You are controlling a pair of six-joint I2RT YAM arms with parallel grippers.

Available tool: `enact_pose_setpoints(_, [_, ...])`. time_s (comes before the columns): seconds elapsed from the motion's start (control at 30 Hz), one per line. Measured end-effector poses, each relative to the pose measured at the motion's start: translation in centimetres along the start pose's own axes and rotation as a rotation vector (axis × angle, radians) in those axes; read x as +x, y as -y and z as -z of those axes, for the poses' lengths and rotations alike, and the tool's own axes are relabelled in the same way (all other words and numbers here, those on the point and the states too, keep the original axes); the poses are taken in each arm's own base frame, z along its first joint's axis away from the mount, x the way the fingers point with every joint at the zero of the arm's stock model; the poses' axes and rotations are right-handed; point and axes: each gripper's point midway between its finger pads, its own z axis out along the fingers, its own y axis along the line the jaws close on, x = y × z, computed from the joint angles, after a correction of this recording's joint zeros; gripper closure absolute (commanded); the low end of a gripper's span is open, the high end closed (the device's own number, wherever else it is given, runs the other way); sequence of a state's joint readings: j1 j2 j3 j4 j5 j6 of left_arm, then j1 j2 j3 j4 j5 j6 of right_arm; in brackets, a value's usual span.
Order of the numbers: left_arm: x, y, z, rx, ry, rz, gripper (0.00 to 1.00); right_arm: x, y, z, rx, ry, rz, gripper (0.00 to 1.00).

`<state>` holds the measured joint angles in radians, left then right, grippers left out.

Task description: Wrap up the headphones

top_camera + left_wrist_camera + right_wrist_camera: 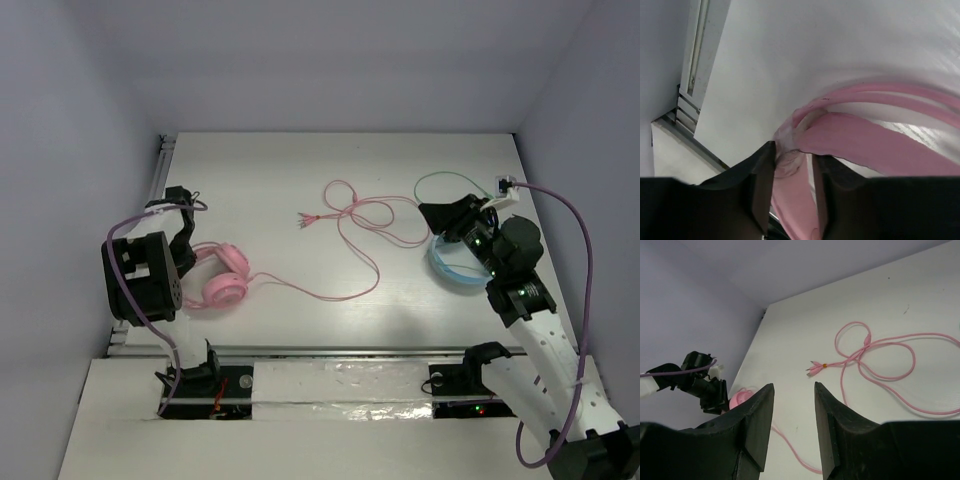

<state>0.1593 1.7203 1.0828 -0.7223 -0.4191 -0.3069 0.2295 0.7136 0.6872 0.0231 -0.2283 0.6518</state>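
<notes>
The pink headphones are close to the table's edge, so the robot's left gripper will slide them toward the middle, then take hold of the headband (788, 142) again before lifting it.
The pink headphones (225, 283) lie at the left of the table, ear cups side by side. Their long pink cable (340, 296) runs right, then loops back to the table's middle, where its plug ends (305, 218) lie. My left gripper (192, 258) is down at the headphones' left end. In the left wrist view it (792, 160) is shut on a pink part of the headphones (865, 140) where the thin headband meets it. My right gripper (432, 213) is open and empty above the table's right side. In the right wrist view it (794, 390) faces the cable loops (875, 347).
Light blue headphones (450, 268) with a green cable (445, 178) lie at the right, partly under my right arm. A metal rail (160, 180) runs along the table's left edge. Walls close in the back and both sides.
</notes>
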Motion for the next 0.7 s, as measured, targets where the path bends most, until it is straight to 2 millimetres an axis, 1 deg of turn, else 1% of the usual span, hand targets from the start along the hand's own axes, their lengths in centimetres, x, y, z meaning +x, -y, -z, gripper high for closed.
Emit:
enact_pose_setpoints(0.03, [0.1,-0.2,-0.1,-0.005,0.000,-0.012,0.85,0.0,-0.1,0.0,-0.003,-0.001,0.000,0.56])
enact_pose_setpoints(0.07, [0.1,-0.3,-0.1,-0.003,0.000,-0.013,0.91,0.0,-0.1,0.0,-0.007,-0.001,0.000,0.56])
enact_pose_setpoints(0.13, [0.1,-0.2,0.1,0.025,0.007,-0.002,0.97,0.0,-0.4,0.1,-0.018,-0.004,0.001,0.56])
enact_pose_setpoints(0.23, [-0.1,0.5,0.5,0.078,0.032,0.017,1.00,0.1,-0.6,0.1,-0.029,-0.011,-0.001,0.56])
enact_pose_setpoints(0.4, [-1.7,4.6,2.8,0.316,0.115,0.069,1.00,0.4,-0.6,0.1,-0.036,-0.022,-0.002,0.56])
enact_pose_setpoints(0.53, [-2.5,7.3,4.9,0.474,0.147,0.092,0.99,0.4,-0.7,0.1,-0.037,-0.023,-0.001,0.56])
enact_pose_setpoints(0.6, [-2.8,8.4,5.6,0.533,0.151,0.100,0.83,0.4,-0.7,0.1,-0.039,-0.024,-0.001,0.55])
enact_pose_setpoints(0.63, [-2.8,8.8,5.9,0.553,0.152,0.101,0.65,0.4,-0.7,0.1,-0.039,-0.025,-0.001,0.55])
enact_pose_setpoints(0.7, [-3.1,9.2,6.3,0.581,0.164,0.107,0.53,0.5,-0.7,0.1,-0.041,-0.028,-0.002,0.55])
